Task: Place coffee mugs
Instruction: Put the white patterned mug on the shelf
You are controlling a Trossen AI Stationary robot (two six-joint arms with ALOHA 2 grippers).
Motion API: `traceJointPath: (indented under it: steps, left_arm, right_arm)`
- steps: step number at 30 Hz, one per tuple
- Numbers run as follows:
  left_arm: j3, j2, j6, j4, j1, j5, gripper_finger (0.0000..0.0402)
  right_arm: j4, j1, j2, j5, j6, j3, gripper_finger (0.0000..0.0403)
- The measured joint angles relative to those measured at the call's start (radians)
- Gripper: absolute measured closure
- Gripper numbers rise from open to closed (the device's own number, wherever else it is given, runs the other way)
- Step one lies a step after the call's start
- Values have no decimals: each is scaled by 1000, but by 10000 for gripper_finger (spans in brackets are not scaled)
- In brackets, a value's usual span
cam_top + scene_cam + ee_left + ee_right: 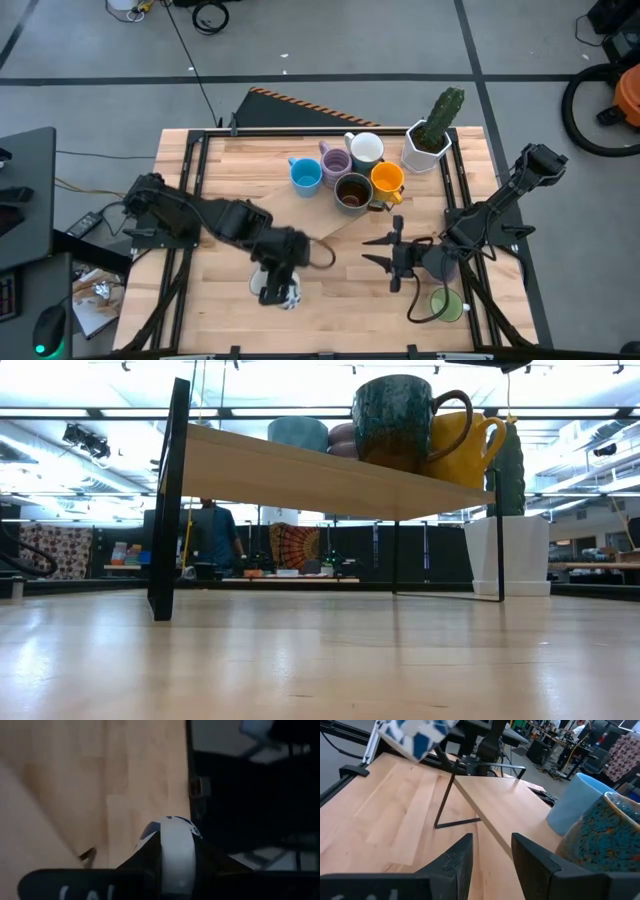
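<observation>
The white mug with blue marks will go down from my left gripper onto the shelf [269,215], where I need to place it in front of the blue mug.
My left gripper [275,285] is shut on a white mug with blue marks [285,295] near the table's front; the mug also shows in the right wrist view [412,735]. My right gripper [368,251] is open and empty, pointing toward the table's left, in front of the wooden shelf [300,470]. On the shelf stand a blue mug [305,175], a lavender mug [335,158], a white mug [366,149], a dark brown mug [352,192] and an orange mug [387,180]. A green mug [447,303] and a lavender mug [445,265] stand on the table by my right arm. My left gripper pinches a white part of the mug [175,845] between its two fingers, coming from above and pointing down. Which part of the mug that is, I cannot tell. In the right wrist view the mug sits tilted and looks clear of the table.
A white faceted pot with a green cactus [432,140] stands at the back right beside the shelf. The shelf rests on thin black legs [168,500]. Black rails [190,200] run along the table's left and right sides. Bare wood lies between the two grippers.
</observation>
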Motion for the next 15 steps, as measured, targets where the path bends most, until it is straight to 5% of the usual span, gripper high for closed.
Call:
traceJointPath:
  steps: [15]
  left_arm:
    - [119, 0, -122, -232, 323, -92, 338]
  right_arm:
    - [2, 0, 0, -8, 2, 0, 263]
